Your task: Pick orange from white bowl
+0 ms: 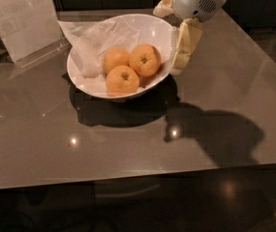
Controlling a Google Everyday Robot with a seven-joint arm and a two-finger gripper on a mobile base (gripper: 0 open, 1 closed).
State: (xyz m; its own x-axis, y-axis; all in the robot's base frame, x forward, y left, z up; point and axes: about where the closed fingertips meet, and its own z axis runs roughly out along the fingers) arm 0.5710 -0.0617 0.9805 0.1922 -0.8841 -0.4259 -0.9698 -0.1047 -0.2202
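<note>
My gripper is going to close on the sides of the deepest-coloured orange (149, 59), the one nearest the cream finger at the white bowl's rim.
The white bowl (154, 28) stands on the grey table, back centre, with crumpled white paper (101, 45) in its left half. Three oranges lie in it: the deepest-coloured orange (145, 60) at the right, a paler one (115, 60) at the left, and another (122, 80) in front. My gripper (169, 40) hangs at the bowl's right rim, open and empty. One cream finger (183, 47) points down just outside the rim, close to the right orange. The other finger (162, 6) is over the back rim.
A clear plastic sign stand (23, 18) stands at the back left, beside the bowl. The grey table (128, 144) has a glossy top, and its front edge runs across the lower part of the view. The arm's shadow (220, 134) falls right of the bowl.
</note>
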